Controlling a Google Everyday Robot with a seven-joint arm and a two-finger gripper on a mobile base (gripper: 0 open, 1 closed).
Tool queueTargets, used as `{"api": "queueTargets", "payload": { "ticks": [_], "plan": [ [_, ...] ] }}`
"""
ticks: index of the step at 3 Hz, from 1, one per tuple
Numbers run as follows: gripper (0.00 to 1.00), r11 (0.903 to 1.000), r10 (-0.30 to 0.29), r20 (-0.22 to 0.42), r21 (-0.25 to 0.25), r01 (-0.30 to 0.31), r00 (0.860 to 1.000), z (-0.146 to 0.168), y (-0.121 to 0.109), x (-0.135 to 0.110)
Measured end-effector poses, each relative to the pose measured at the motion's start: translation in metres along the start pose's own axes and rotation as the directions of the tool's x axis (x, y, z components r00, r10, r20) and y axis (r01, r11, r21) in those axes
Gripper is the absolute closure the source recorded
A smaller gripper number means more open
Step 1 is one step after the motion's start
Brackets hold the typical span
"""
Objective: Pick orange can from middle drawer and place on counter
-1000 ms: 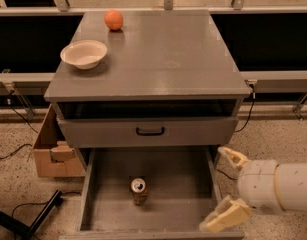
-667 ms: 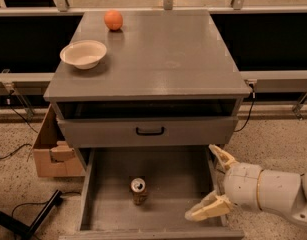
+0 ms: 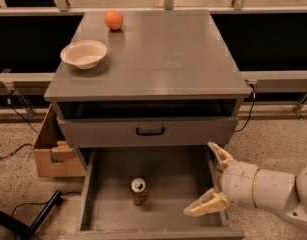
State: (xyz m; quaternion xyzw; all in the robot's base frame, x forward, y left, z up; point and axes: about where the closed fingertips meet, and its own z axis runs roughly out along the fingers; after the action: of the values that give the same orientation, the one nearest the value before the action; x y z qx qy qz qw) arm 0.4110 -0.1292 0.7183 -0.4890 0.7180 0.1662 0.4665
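Note:
Next, my gripper goes to the orange can's upper part (image 3: 139, 190), just below its silver top, and closes there.
The orange can (image 3: 139, 190) stands upright on the floor of the open middle drawer (image 3: 173, 176), left of the drawer's middle, silver top up. My gripper (image 3: 209, 180) is open, its two cream fingers spread wide over the drawer's right side, to the right of the can and apart from it. One finger (image 3: 220, 155) is near the drawer's right wall, the other (image 3: 205, 205) is near the front edge. The counter (image 3: 163, 54) is the grey cabinet top above.
A white bowl (image 3: 84, 53) and an orange ball (image 3: 113, 20) sit on the counter's left part. A closed drawer front with a black handle (image 3: 150, 131) is above the open drawer. A cardboard box (image 3: 54, 150) stands on the floor at left, with a black cable nearby.
My gripper has moved left, from outside the drawer's right wall to over the drawer's right side, closer to the can. The can has not moved.

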Motion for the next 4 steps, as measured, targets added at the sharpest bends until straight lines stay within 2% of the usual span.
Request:
{"api": "queueTargets", "payload": {
  "ticks": [1, 2, 3, 4],
  "plan": [
    [0.0, 0.9991, 0.039, 0.038, -0.017, -0.039, 0.999, 0.031, 0.003, 0.018],
    [0.0, 0.9974, 0.06, 0.126, -0.048, -0.054, 0.99, 0.121, -0.005, 0.052],
    [0.0, 0.9911, 0.112, 0.188, -0.093, -0.096, 0.976, 0.176, -0.007, 0.084],
    [0.0, 0.9703, 0.208, 0.227, -0.171, -0.171, 0.952, 0.225, 0.013, 0.128]
  ]
}}
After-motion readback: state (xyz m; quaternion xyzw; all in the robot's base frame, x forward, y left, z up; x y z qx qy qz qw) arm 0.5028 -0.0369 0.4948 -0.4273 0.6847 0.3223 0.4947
